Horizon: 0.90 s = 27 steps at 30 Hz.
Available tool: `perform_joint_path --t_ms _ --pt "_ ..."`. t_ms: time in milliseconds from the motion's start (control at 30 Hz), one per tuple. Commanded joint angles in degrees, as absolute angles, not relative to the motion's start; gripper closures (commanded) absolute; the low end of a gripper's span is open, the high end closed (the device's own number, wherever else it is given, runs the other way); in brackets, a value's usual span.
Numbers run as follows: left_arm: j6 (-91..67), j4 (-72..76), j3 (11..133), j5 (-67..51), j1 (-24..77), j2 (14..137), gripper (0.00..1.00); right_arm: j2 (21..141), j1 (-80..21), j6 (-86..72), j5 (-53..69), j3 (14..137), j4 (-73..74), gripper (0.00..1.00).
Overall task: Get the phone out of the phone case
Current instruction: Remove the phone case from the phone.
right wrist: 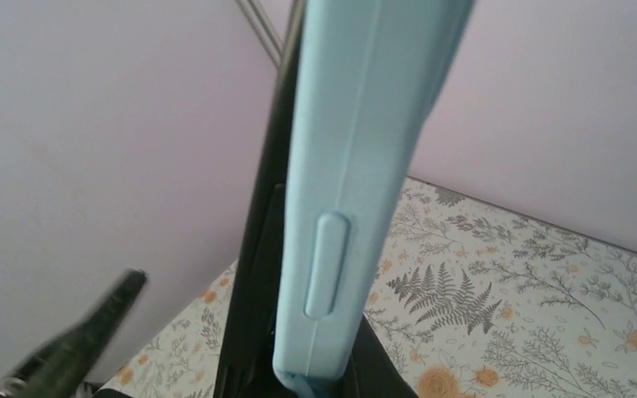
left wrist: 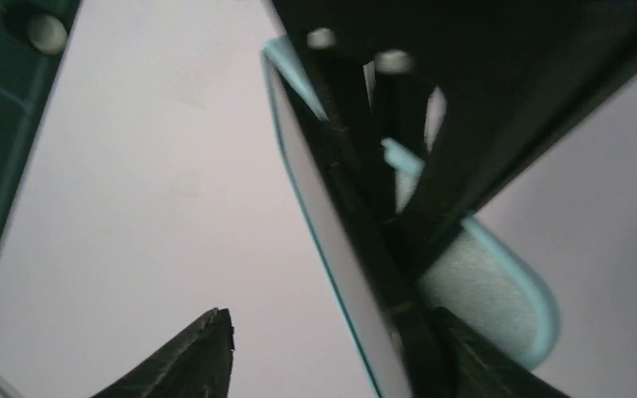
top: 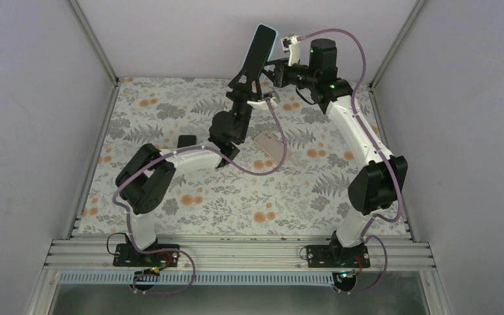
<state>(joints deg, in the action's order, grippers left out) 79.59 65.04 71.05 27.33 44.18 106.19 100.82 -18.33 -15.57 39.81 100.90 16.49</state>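
Note:
Next, I let go of the light blue case, now raised above the table's back, with my right gripper, flat on the tablecloth's orange flowers [top: 314, 144] beside the beige phone case.
The phone in its light blue case [top: 261, 47] stands raised and tilted above the back of the table. In the right wrist view the case edge [right wrist: 357, 166] with its side button fills the middle, and a black strip of the phone [right wrist: 275, 124] runs along its left. My right gripper [top: 275, 66] [right wrist: 319, 365] is shut on the cased phone from the right. My left gripper [top: 248, 81] [left wrist: 332, 332] is open below it. The phone [left wrist: 332, 240] lies against one left finger [left wrist: 485, 365]; the other left finger [left wrist: 191, 361] stands well apart.
A beige phone case and a small black item [top: 186, 140] lie on the floral tablecloth [top: 190, 203]. Plain walls and metal frame posts [top: 95, 42] close in the back and sides. Both arms meet at the back middle.

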Motion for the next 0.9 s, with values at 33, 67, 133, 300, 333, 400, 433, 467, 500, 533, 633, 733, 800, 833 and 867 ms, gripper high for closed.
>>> perform_joint_path --t_ms 33,67,133,300,333,400,433,467,500,533,633,733,800,833,867 --pt "91.27 91.25 73.45 27.17 44.44 108.39 0.51 101.43 -20.32 -8.48 51.16 98.89 31.5 0.97" --pt "91.84 92.15 73.66 26.8 44.64 108.79 0.52 101.61 -20.5 -7.73 51.66 98.83 32.25 0.97" --pt "92.76 93.28 74.02 25.98 45.1 109.56 0.54 101.73 -21.12 -6.09 52.85 98.57 33.84 0.97" --pt "94.28 93.6 76.14 25.95 45.31 111.19 0.75 101.86 -21.62 -3.45 56.02 97.35 36.46 0.97" --pt "94.25 93.49 76.19 26.02 45.27 111.13 0.81 101.74 -21.62 -2.77 56.11 97.02 36.92 0.97" --pt "93.59 92.46 76.41 26.47 45.42 110.57 0.94 101.12 -21.58 -2.2 55.73 95.83 36.78 0.97" --pt "93.02 91.47 76.46 26.73 45.5 110.04 0.97 100.84 -21.46 -2.07 55.42 95.18 36.49 0.97" --pt "92.39 90.17 76.35 26.97 45.59 109.36 0.98 100.49 -21.34 -2.03 54.74 94.58 36.2 0.97" --pt "91.81 89.0 76.19 27.1 45.61 108.73 0.98 100.2 -21.37 -2.03 53.24 94.07 35.78 0.97" --pt "91.51 88.12 75.94 27.16 45.6 108.21 0.98 99.84 -21.36 -2.03 50.58 93.71 35.55 0.97" --pt "90.27 84.29 74.74 28.1 45.4 105.95 0.98 99.22 -21.36 -0.85 36.68 93.12 35.69 0.97" --pt "84.15 70.55 70.44 27.5 45.02 98.62 0.98 98.15 -20.96 2.96 17.57 92.51 35.71 0.97" --pt "78.9 54.19 68.78 26.3 44.6 92.82 0.98 97.23 -20.09 6.1 6.78 91.25 34.96 0.97" --pt "75.88 47.15 68.22 26.17 44.3 90.37 0.98 97.13 -19.42 8.19 2.58 90.73 35.17 0.97" --pt "74.74 41.21 67.62 25.91 43.97 87.88 0.98 96.95 -18.71 9.79 -1.33 90.38 35.11 0.97"
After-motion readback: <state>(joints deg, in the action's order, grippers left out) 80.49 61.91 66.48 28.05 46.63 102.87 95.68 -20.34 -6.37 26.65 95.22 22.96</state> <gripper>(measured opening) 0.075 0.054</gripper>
